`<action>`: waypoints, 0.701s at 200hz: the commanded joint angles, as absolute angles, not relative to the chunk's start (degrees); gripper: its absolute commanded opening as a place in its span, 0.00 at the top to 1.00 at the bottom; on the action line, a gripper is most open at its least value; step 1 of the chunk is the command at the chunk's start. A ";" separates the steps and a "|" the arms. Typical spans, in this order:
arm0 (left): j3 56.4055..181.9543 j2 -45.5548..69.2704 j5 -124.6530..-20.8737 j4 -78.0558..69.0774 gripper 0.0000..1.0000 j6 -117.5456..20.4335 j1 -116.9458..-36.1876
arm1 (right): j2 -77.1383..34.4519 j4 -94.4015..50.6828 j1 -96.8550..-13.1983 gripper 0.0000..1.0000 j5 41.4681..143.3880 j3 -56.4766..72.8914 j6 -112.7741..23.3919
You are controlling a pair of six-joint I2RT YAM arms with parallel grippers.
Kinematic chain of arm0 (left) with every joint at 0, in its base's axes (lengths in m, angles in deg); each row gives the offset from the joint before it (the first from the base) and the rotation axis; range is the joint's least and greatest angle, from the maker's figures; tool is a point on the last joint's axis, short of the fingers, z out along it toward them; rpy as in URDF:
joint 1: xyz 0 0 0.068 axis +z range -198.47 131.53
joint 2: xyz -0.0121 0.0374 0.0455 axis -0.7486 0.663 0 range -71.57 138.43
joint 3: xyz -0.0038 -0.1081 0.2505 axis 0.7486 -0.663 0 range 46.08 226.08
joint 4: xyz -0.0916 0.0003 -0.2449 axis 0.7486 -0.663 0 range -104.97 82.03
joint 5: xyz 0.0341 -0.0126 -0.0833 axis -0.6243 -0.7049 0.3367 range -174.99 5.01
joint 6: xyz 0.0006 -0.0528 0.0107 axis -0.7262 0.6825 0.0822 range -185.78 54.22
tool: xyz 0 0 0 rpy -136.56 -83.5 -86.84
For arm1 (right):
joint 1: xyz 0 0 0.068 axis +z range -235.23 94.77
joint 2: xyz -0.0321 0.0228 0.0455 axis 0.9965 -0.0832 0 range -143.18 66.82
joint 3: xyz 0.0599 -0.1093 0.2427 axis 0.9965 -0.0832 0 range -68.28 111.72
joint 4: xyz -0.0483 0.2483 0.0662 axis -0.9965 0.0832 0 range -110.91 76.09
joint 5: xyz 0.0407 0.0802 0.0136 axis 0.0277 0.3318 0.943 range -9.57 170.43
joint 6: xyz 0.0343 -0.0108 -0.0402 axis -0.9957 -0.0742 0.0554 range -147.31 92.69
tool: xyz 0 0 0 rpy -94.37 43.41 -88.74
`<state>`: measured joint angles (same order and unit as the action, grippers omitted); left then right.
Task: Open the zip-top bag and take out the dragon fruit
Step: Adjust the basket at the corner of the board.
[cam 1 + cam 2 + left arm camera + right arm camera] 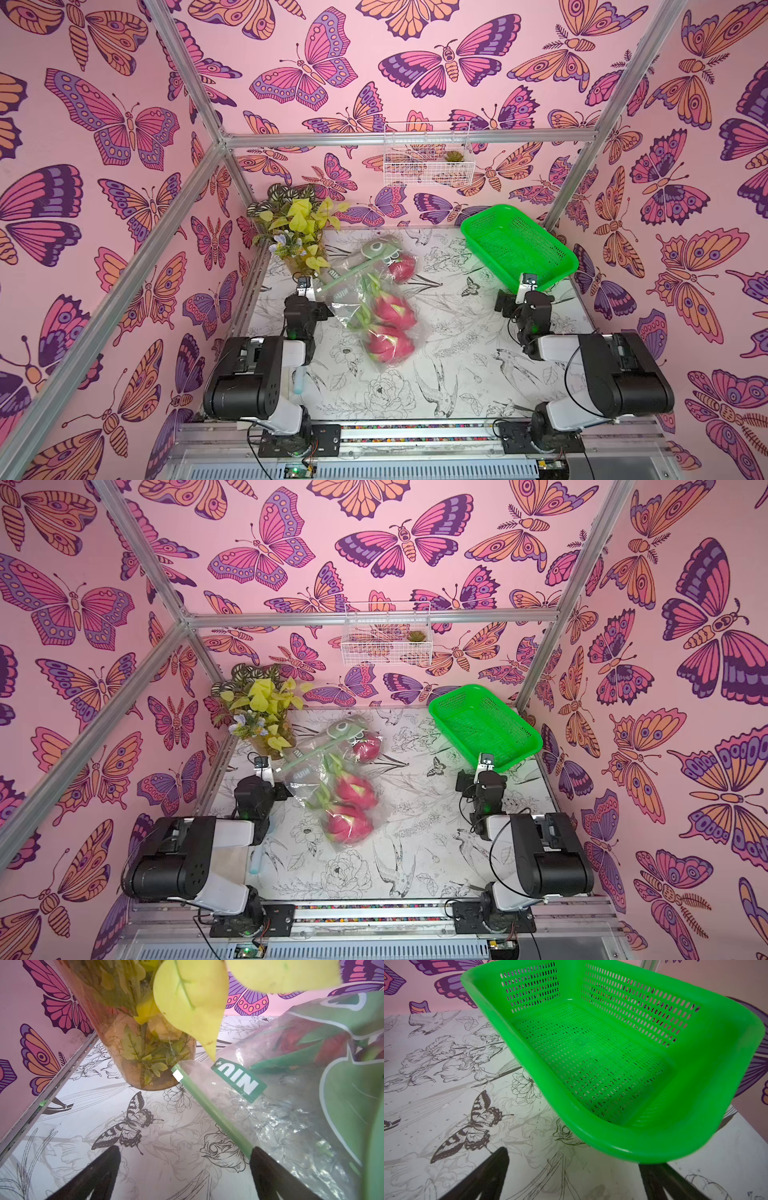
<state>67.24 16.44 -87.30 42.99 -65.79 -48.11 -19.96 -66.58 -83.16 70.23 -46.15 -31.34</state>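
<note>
The robot's left gripper needs to close on the clear plastic point(340, 295) on the nearer zip-top bag, beside the end of the green zip on the plant side.
The clear zip-top bag point(376, 316) lies mid-table in both top views. Its green zip strip point(353, 272) runs slantwise across it. Two magenta dragon fruit point(392, 311) point(390, 347) show through the plastic. A redder one point(402, 266) lies at the far end, by the green-printed part. My left gripper point(309, 293) is open at the bag's left corner. In the left wrist view one fingertip point(257, 1155) overlaps the end of the strip point(209, 1105), and nothing is between the jaws point(186, 1151). My right gripper point(525, 286) point(573, 1157) is open and holds nothing, just before the green basket point(490, 257).
A potted yellow-green plant point(299, 224) in a clear vase point(145, 1059) stands at the back left, close to the bag's white slider tab point(177, 1075). The green basket's rim point(612, 1147) overhangs the right gripper. A white wire basket point(428, 160) hangs on the back wall.
</note>
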 commanded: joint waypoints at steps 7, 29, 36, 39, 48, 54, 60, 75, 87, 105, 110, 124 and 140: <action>67.52 16.77 -86.24 43.09 0.01 -66.50 -47.76 | -19.38 -67.54 -83.23 0.01 70.85 -45.36 -30.45; 67.52 16.82 -86.22 43.09 0.01 -66.40 -47.76 | -19.40 -67.54 -83.28 0.01 70.85 -45.37 -30.47; 67.45 16.85 -86.22 43.16 0.01 -66.48 -47.76 | -19.38 -67.52 -83.29 0.01 70.85 -45.35 -30.46; 67.49 16.77 -86.22 43.18 0.01 -66.48 -47.76 | -19.39 -67.55 -83.29 0.01 70.89 -45.34 -30.47; 67.48 16.81 -86.22 43.16 0.01 -66.48 -47.76 | -19.40 -67.58 -83.21 0.01 70.87 -45.34 -30.40; 67.43 16.76 -86.22 43.18 0.01 -66.52 -47.75 | -19.40 -67.55 -83.29 0.01 70.85 -45.34 -30.47; 67.43 16.76 -86.22 43.18 0.01 -66.54 -47.76 | -19.40 -67.55 -83.28 0.01 70.85 -45.34 -30.47; 67.43 16.77 -86.27 43.26 0.01 -66.53 -47.76 | -19.40 -67.58 -83.27 0.01 70.85 -45.34 -30.47; 67.34 16.67 -86.31 43.36 0.01 -66.56 -47.76 | -19.31 -67.58 -83.30 0.01 70.85 -45.43 -30.47; 67.22 16.70 -86.39 43.57 0.01 -66.63 -47.76 | -19.31 -67.58 -83.23 0.01 70.85 -45.51 -30.47; 67.02 16.54 -86.67 43.89 0.01 -66.65 -47.76 | -19.31 -67.73 -83.23 0.01 70.86 -45.52 -30.42; 66.11 14.51 -88.34 43.73 0.01 -65.77 -47.82 | -19.11 -67.91 -83.31 0.01 70.16 -45.53 -30.70; 65.74 10.53 -90.68 41.20 0.01 -65.24 -47.85 | -16.89 -65.51 -83.38 0.01 67.82 -44.67 -31.73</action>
